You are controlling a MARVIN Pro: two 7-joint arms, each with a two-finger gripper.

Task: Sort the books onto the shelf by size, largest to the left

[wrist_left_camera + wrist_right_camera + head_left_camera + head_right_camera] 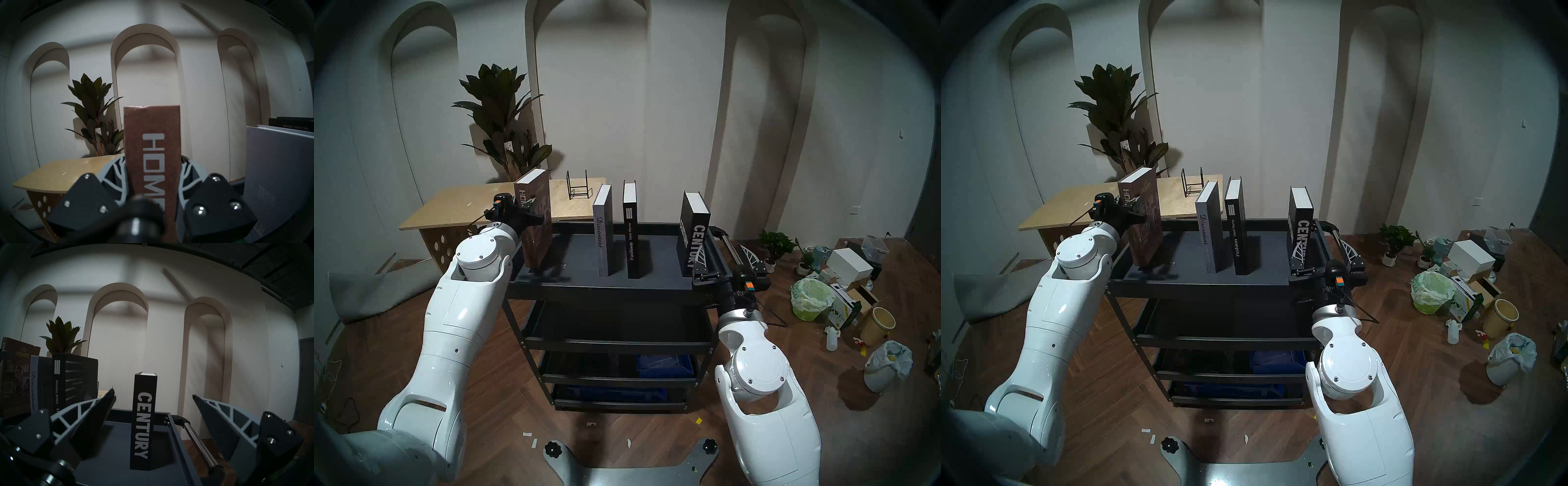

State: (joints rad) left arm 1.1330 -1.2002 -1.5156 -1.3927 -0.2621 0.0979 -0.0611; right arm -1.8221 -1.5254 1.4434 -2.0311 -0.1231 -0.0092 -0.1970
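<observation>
Next, I release the brown HOMES book from my left gripper, leaving it against the top tray's end rim (533,261) that is nearest the plant by the plywood table.
Four books stand on the shelf (578,258), the dark top tray of a cart. At its left end is the tall brown HOMES book (536,234), upright, with my left gripper (533,210) shut on its spine (153,144); whether its foot touches the tray I cannot tell. The grey Discontent book (604,237) and the slim black Fashion Ideal Home book (630,237) stand in the middle. The short thick black CENTURY book (694,237) stands at the right end. My right gripper (153,393) is open in front of CENTURY (143,421), touching nothing.
The cart's side handle (729,244) juts out on the right beside my right gripper. Behind the cart stand a plywood table (466,207) with a small black wire rack (578,186) and a tall plant (504,112). Boxes, bins and pots (840,288) litter the floor at right.
</observation>
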